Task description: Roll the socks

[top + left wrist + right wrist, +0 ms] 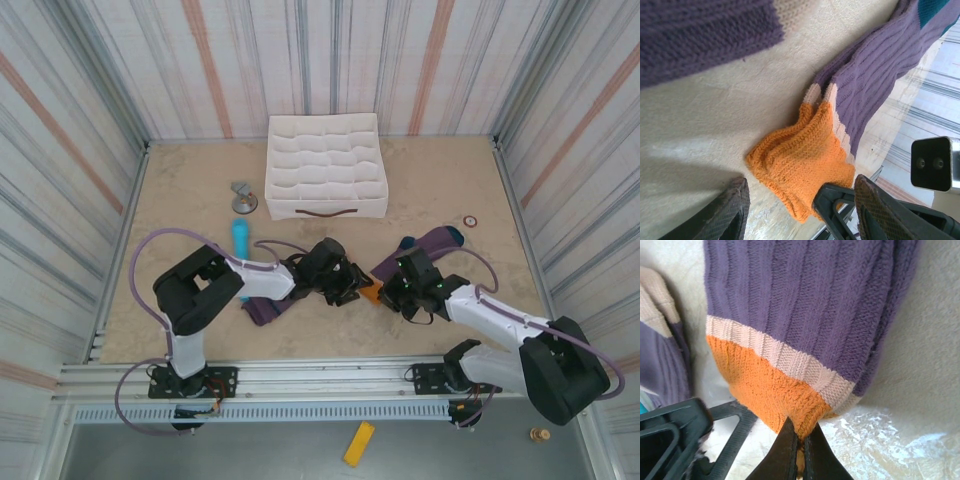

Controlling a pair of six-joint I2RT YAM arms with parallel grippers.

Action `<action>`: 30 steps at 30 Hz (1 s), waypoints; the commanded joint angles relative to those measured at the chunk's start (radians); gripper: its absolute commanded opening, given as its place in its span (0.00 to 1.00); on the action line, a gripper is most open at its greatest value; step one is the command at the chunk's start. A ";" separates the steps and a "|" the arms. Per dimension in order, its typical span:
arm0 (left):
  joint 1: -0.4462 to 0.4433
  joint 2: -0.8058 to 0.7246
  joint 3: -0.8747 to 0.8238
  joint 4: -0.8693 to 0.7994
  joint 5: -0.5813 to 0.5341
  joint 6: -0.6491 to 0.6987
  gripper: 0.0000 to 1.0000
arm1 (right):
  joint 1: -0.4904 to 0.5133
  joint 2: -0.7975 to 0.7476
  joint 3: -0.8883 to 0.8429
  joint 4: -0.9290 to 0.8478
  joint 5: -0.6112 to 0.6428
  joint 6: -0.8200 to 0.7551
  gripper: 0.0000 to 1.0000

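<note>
There is a gap between the orange cuff and the second purple sock, so next I grab the cuff's crumpled edge [777, 167] with my left gripper and pull it alongside.
One purple sock [432, 241] lies right of centre, with a dark teal toe [455, 236] and an orange cuff [370, 292]. My right gripper [800, 445] is shut on the edge of that orange cuff [770, 385], below the sock's cream band and purple ribs [805, 290]. My left gripper [805, 220] stands open, its fingers [732, 212] either side of the crumpled orange cuff [800, 167] without touching it. The second purple sock [264, 308] lies under the left arm, with its cream edge [790, 12] showing at the top of the left wrist view.
A white compartment box [325, 165] stands at the back centre. A light blue cylinder [241, 240] and a grey metal piece [243, 198] lie left of it. A small ring [470, 221] lies at the right. Striped walls enclose the table.
</note>
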 commanded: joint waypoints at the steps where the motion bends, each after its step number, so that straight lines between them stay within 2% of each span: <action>1: -0.011 0.032 -0.028 -0.038 -0.007 -0.036 0.59 | -0.012 -0.022 0.034 -0.027 -0.015 -0.008 0.00; 18: -0.025 0.077 -0.056 0.093 -0.022 -0.149 0.63 | -0.014 -0.072 0.025 0.001 -0.014 0.037 0.00; 22: -0.031 0.091 -0.060 0.128 -0.041 -0.182 0.60 | -0.014 -0.076 0.022 0.012 -0.016 0.043 0.00; 30: -0.032 0.061 -0.096 0.117 -0.107 -0.188 0.46 | -0.013 -0.091 0.020 0.011 -0.022 0.039 0.01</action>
